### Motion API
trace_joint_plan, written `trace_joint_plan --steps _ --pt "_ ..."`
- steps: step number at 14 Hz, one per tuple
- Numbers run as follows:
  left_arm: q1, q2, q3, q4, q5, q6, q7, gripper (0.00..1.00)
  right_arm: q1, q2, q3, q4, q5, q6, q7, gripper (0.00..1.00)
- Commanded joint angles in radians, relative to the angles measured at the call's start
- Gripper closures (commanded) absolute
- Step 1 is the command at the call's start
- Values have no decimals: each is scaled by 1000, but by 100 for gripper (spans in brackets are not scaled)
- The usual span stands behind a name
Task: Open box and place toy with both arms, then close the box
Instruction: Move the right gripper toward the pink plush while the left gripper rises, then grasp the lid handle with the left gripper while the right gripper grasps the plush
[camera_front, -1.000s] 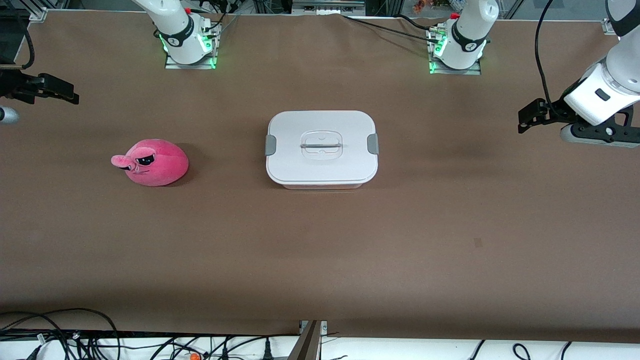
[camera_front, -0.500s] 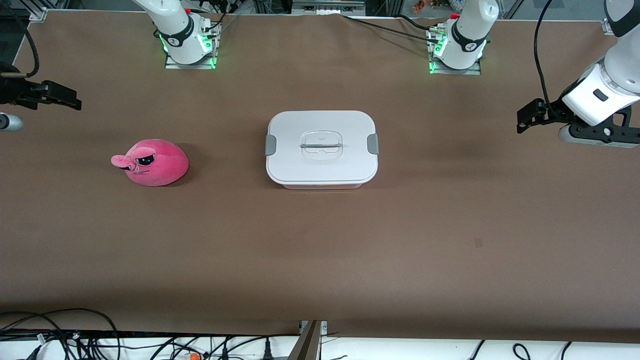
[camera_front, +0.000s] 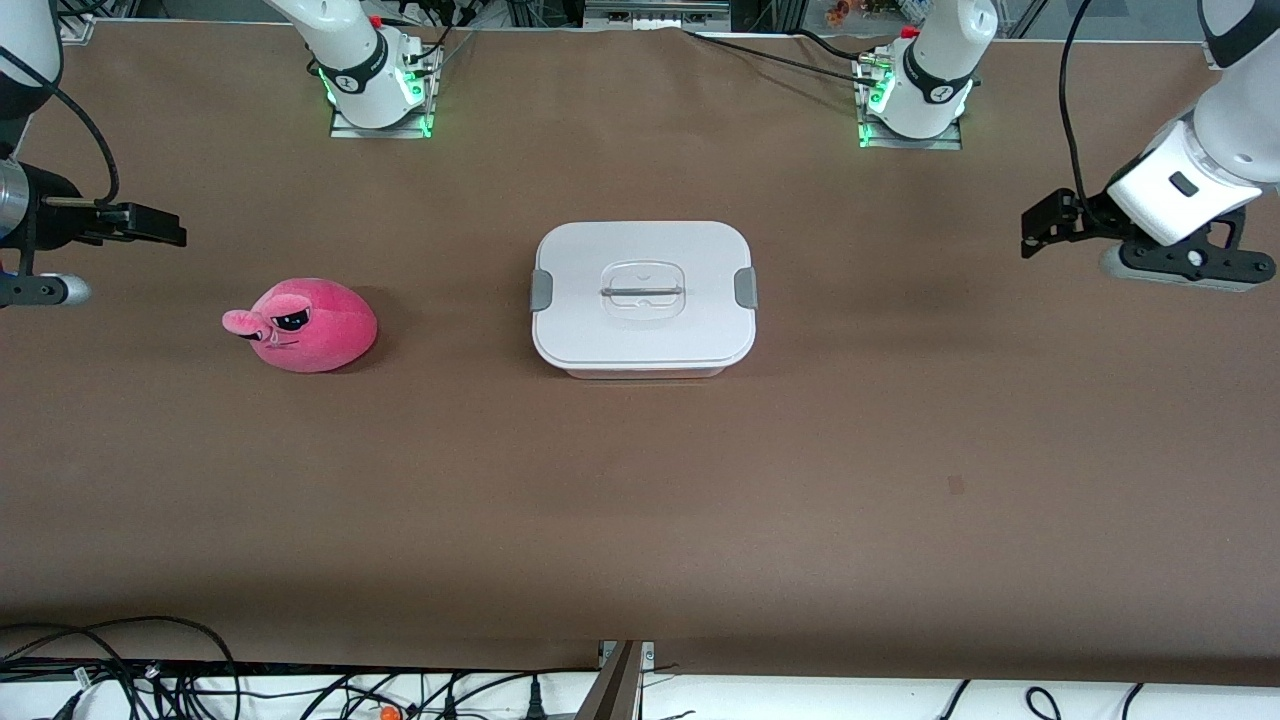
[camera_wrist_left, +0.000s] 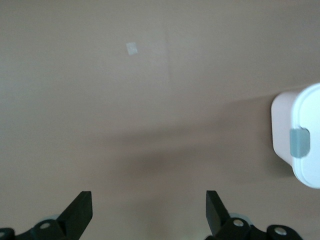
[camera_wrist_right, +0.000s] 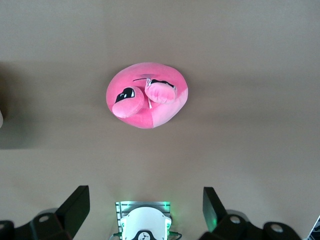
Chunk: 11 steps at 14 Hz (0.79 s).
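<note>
The robot's right hand needs to close on the pink plush toy's body (camera_front: 271, 300) (camera_wrist_right: 151, 117) next to the toy's white tag, on the side toward the arm bases.
The box (camera_front: 643, 295) stands closed in the middle of the table, its flat white lid on, with a grey clip (camera_front: 540, 290) at each short end. One end of it shows in the left wrist view (camera_wrist_left: 300, 135). The pink plush toy (camera_front: 305, 325) lies on the table toward the right arm's end, and shows in the right wrist view (camera_wrist_right: 147, 95). My right gripper (camera_front: 150, 225) is open and empty, up in the air over the table's end beside the toy. My left gripper (camera_front: 1040, 228) is open and empty, over bare table at the left arm's end, well apart from the box.
The two arm bases (camera_front: 375, 90) (camera_front: 915, 100) with green lights stand along the table's edge farthest from the front camera. The right arm's base also shows in the right wrist view (camera_wrist_right: 145, 225). Cables (camera_front: 150, 680) hang off the edge nearest the camera. Brown tabletop (camera_front: 640, 500) surrounds the box.
My right gripper has moved in toward the toy and the table's middle. My left gripper has moved slightly in toward the box. Box and toy have not moved.
</note>
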Motion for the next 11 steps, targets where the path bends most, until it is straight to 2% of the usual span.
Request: trace_joint_plan --steps 1,4,6,7,9,11 --pt "-2 18 -100 92 -12 -139 11 0 -11 20 2 21 -19 14 -18 0" --pt "-8 35 -212 107 -9 -160 24 0 -12 48 2 3 -45 37 -90 0" --pt "-8 85 -260 117 -13 -158 150 0 -26 69 1 -39 -40 85 -127 0" --pt "-17 122 -286 152 -21 -154 219 0 -30 74 1 -71 -36 121 -157 0" --pt "-57 257 -324 250 -15 -149 273 0 -30 68 1 -161 -31 195 -164 0" --pt "-106 398 -327 332 -21 -112 300 0 -32 65 -1 -259 -27 279 -225 0"
